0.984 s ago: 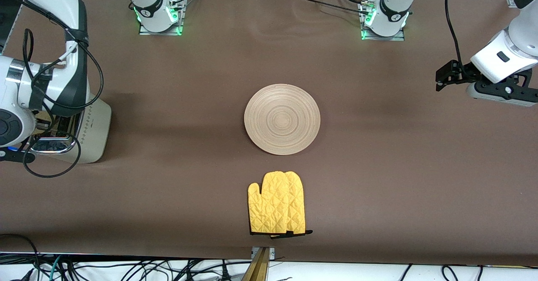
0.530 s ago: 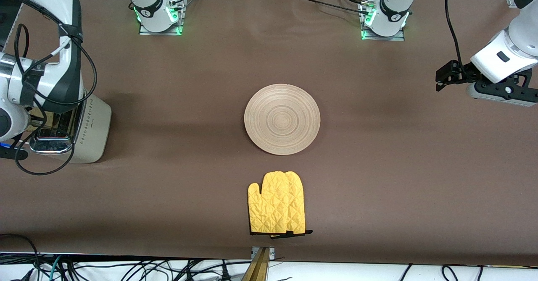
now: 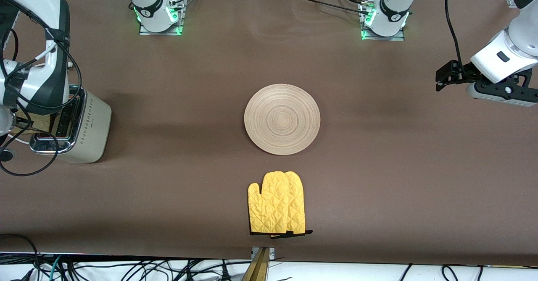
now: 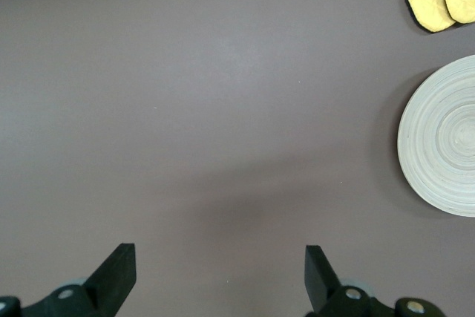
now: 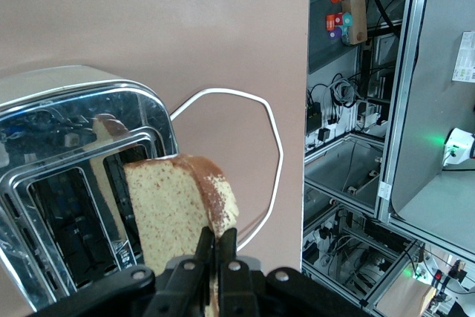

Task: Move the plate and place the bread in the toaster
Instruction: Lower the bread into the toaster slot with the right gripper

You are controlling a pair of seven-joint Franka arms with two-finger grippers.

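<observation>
The bread slice, now held upright just over the toaster, will be let go by my right gripper down in the toaster slot nearer the white cord (image 3: 50, 120) (image 5: 128, 198).
The cream toaster (image 3: 90, 125) with a chrome top stands at the right arm's end of the table. My right gripper (image 5: 217, 239) is shut on the edge of the speckled bread slice (image 5: 174, 213) and holds it upright just over the toaster (image 5: 67, 131), beside its open slots. In the front view the arm hides most of that gripper. The round light-wood plate (image 3: 282, 119) lies bare at the table's middle and also shows in the left wrist view (image 4: 444, 135). My left gripper (image 3: 439, 80) waits open and empty (image 4: 219, 261) above the left arm's end of the table.
A yellow quilted oven mitt (image 3: 277, 203) lies nearer to the front camera than the plate. The toaster's white cord (image 5: 245, 154) loops on the table beside it, close to the table's end edge. Black cables hang from the right arm over the toaster.
My right arm has shifted toward the table's end with the bread, uncovering more of the toaster's chrome top. The left arm, plate and mitt have not moved.
</observation>
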